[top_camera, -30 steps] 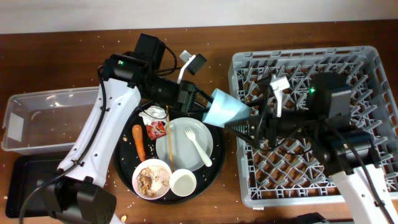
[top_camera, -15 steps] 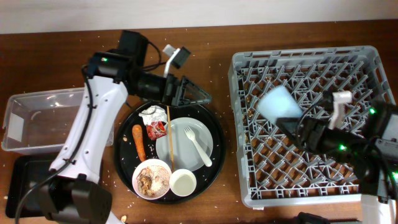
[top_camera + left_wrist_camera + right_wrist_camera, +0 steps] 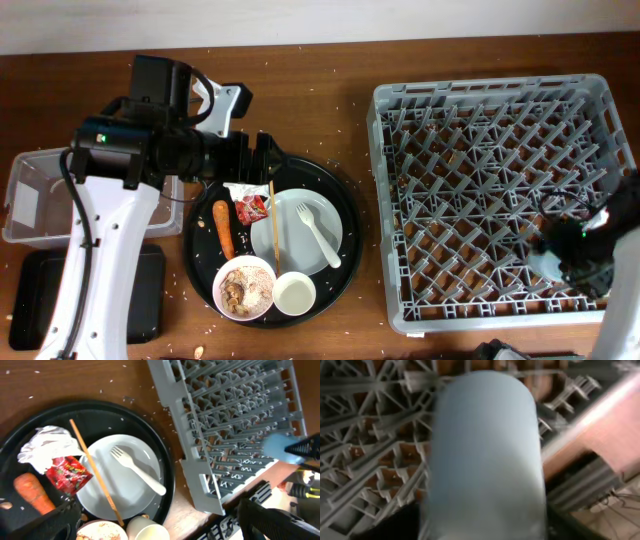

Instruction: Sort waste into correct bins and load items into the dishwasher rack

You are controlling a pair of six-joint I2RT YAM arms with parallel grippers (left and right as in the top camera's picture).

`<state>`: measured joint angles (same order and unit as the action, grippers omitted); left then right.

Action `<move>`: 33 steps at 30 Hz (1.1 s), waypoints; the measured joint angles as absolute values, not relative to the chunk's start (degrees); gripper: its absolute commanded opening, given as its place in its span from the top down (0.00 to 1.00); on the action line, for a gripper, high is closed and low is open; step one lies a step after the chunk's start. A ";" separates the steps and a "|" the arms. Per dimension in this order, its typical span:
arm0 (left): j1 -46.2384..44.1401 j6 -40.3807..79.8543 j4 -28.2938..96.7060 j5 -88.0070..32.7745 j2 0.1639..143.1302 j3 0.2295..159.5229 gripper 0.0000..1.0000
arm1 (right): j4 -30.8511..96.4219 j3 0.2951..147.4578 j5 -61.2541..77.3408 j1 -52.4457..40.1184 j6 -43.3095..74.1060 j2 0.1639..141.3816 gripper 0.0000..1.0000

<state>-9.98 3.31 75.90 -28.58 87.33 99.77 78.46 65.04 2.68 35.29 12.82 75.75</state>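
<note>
The white cup beside the bowl of scraps is next for my left gripper, which should go there and close on the white cup's rim (image 3: 280, 283) (image 3: 137, 534).
The light-blue cup (image 3: 485, 455) fills the space between my right gripper's (image 3: 482, 527) fingers, which are shut on it low over the front right corner of the dishwasher rack (image 3: 500, 190). My left gripper (image 3: 262, 157) is open and empty at the back left rim of the round black tray (image 3: 345, 215). On that tray lie the white plate (image 3: 297, 232) with the white fork (image 3: 320, 238), the chopstick (image 3: 272, 225), an orange carrot (image 3: 224, 228), a red wrapper (image 3: 252, 207), crumpled paper (image 3: 245, 188), a bowl of scraps (image 3: 244, 287) and a white cup (image 3: 294, 293).
The clear tub (image 3: 30, 190) sits at the far left, with the shallow black tray (image 3: 25, 300) in front of it, partly under my left arm. Crumbs are scattered on the brown table (image 3: 340, 90). The rack's other slots hold no dishes.
My left gripper let go of the light-blue cup, opened wide and drew back left. My right gripper carried the cup from the rack's left side to its front right corner.
</note>
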 measured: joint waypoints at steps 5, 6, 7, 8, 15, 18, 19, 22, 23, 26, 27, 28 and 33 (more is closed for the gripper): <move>-12.51 3.62 78.39 -22.00 87.33 99.77 0.16 | 80.84 71.44 12.93 35.40 7.46 76.82 0.09; -13.69 3.99 80.20 -19.90 87.33 99.77 0.23 | 81.91 74.39 15.64 35.40 5.85 75.05 0.09; -15.70 4.71 82.56 -17.02 87.33 99.59 0.24 | 82.61 76.82 18.46 35.40 4.78 72.49 0.09; -17.19 5.96 83.70 -15.42 87.31 98.98 0.25 | 82.81 78.65 20.80 35.38 3.90 69.49 0.08; -31.48 15.38 79.68 -9.82 87.22 71.13 0.40 | 85.30 81.49 26.65 30.46 1.26 55.96 0.04; -35.75 18.06 71.92 -9.58 87.33 62.02 0.61 | 86.32 81.49 26.72 30.26 1.26 58.37 0.04; -36.42 18.83 71.09 -9.58 87.37 60.97 0.66 | 86.41 81.49 26.72 30.26 1.23 58.72 0.05; -37.56 20.38 67.42 -9.17 87.33 58.57 0.99 | 87.00 81.49 26.72 30.26 1.26 60.58 0.05; -37.65 20.62 66.72 -9.15 87.33 58.02 1.00 | 87.00 81.49 26.72 30.26 1.26 60.93 0.05; -37.58 20.84 66.67 -8.49 87.33 58.19 1.00 | 87.55 81.49 26.74 30.26 1.04 61.19 0.04; -37.58 20.84 68.93 -8.49 87.37 59.99 1.00 | 87.90 81.49 26.74 30.26 0.78 61.19 0.04; -37.12 20.78 71.85 -8.51 87.59 63.26 1.00 | 88.23 81.49 26.74 29.91 0.19 61.19 0.04; -25.98 12.95 76.03 -21.15 87.42 84.84 1.00 | 89.89 81.36 30.26 22.52 -3.81 60.82 0.04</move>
<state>-25.98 12.95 76.03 -21.15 87.42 84.84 89.89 81.36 30.26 22.52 -3.81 60.82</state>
